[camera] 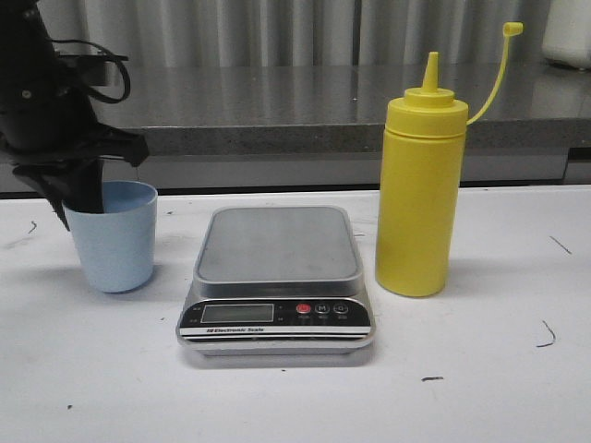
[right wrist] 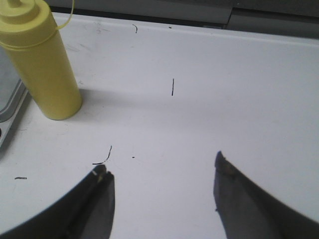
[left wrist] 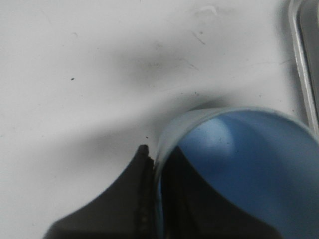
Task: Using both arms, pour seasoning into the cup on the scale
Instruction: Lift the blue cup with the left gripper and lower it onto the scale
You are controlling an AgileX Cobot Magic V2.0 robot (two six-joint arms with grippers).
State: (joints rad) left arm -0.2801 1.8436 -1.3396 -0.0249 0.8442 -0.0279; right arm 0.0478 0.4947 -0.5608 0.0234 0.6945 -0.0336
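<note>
Next, I release the pale blue cup with my left gripper on the back half of the scale's bare platform (camera: pixel 266 235).
The pale blue cup (camera: pixel 118 238) stands on the white table at the left of the scale (camera: pixel 277 277). My left gripper (camera: pixel 78 198) comes down from above and is shut on the cup's rim, one finger outside the wall and one inside; the left wrist view shows the rim (left wrist: pixel 172 132) pinched between the dark fingers (left wrist: pixel 134 189). The yellow seasoning bottle (camera: pixel 420 185) stands upright at the right of the scale, its cap hanging open on the tether. It also shows in the right wrist view (right wrist: pixel 42 59). My right gripper (right wrist: pixel 162 172) is open and empty over bare table, away from the bottle.
A dark counter ledge (camera: pixel 305 115) runs along the back of the table. A white container (camera: pixel 568 32) stands at the far right on it. The scale's platform is bare and its edge shows in the left wrist view (left wrist: pixel 304 64).
</note>
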